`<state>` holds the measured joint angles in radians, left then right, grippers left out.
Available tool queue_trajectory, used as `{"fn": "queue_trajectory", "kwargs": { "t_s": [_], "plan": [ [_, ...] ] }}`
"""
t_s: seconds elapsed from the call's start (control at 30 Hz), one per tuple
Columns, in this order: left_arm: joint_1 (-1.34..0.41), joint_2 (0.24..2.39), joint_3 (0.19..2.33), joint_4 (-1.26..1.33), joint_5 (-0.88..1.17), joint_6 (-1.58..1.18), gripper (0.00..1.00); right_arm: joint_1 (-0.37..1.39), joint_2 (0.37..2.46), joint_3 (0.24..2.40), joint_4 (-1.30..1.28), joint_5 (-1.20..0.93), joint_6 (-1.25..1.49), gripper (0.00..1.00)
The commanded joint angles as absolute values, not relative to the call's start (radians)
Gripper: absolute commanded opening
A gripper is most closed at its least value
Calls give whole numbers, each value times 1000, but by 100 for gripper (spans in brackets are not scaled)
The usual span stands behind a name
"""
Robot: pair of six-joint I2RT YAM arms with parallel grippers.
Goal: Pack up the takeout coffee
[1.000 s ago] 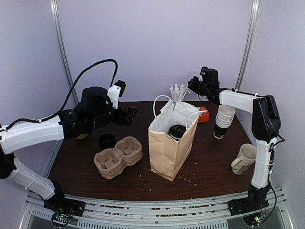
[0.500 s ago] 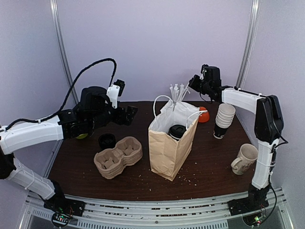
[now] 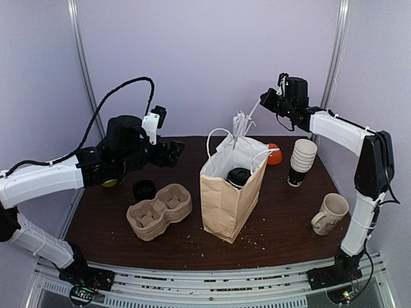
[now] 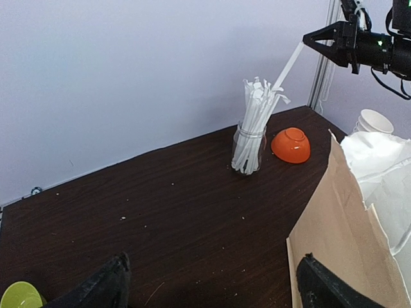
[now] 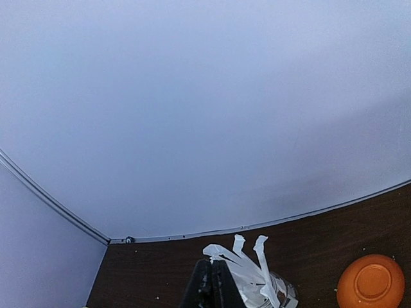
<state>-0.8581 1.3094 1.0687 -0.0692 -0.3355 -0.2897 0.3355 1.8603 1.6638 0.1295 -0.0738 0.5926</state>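
I should close my left gripper on the paper bag's top edge [image 3: 206, 164] [image 4: 384, 242] on the side facing the cup carrier, beside the white handle, to hold the bag.
The takeout coffee [image 3: 239, 176], a cup with a black lid, stands inside the open brown paper bag [image 3: 225, 199]. My right gripper [image 3: 262, 102] hovers high behind the bag, shut on the upper end of a white wrapped straw [image 3: 252, 112]. From the left wrist view, that straw [image 4: 290, 63] slants down from the right gripper [image 4: 307, 41] to the top of the bundle in the glass jar [image 4: 249, 147]. The right wrist view has the shut jaws [image 5: 210, 261] just above the jar's straws [image 5: 257, 273]. My left gripper [image 3: 176, 151] stands open left of the bag [image 4: 334, 231], holding nothing.
An orange bowl [image 3: 275, 154] lies upside down beside the jar. A stack of white paper cups [image 3: 302, 160] and a cream mug [image 3: 331, 213] stand to the right. A pulp cup carrier [image 3: 158, 210], a black lid [image 3: 144, 188] and a green object [image 4: 19, 295] lie to the left.
My right gripper has risen up and to the right, drawing one straw up out of the bundle. The left arm has hardly moved.
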Motion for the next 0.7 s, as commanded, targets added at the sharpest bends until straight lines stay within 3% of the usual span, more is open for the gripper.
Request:
{"fn": "queue_trajectory", "kwargs": {
  "t_s": [0.0, 0.67],
  "plan": [
    [-851, 1262, 1071, -31, -349, -321, 93, 331, 1768, 1686, 117, -90, 582, 0],
    [-852, 1188, 1117, -2, -334, -353, 94, 336, 1519, 1648, 56, -281, 568, 0]
  ]
}}
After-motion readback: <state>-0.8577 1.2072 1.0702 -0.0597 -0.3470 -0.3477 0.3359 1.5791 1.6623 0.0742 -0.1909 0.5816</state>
